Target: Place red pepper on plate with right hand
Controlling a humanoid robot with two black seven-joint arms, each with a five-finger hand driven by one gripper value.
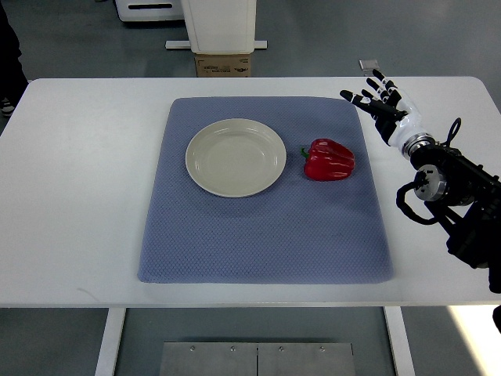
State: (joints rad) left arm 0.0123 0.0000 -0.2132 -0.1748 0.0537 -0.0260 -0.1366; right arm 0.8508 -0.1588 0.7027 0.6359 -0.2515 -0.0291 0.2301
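The red pepper should be gripped next by my right gripper, which will go to it and close around its bottom end (338,160), opposite the pepper's green stem.
A red pepper (329,160) with a green stem lies on its side on the blue mat (266,227), just right of a cream round plate (236,157) that holds nothing. My right hand (377,97) hovers over the mat's far right corner, up and to the right of the pepper, fingers spread and holding nothing. Its black arm comes in from the right edge. The left arm does not show.
The mat lies on a white table (78,196). Beyond the far edge stand a white pedestal with a cardboard box (223,64) at its foot. A dark shape shows at the far left edge.
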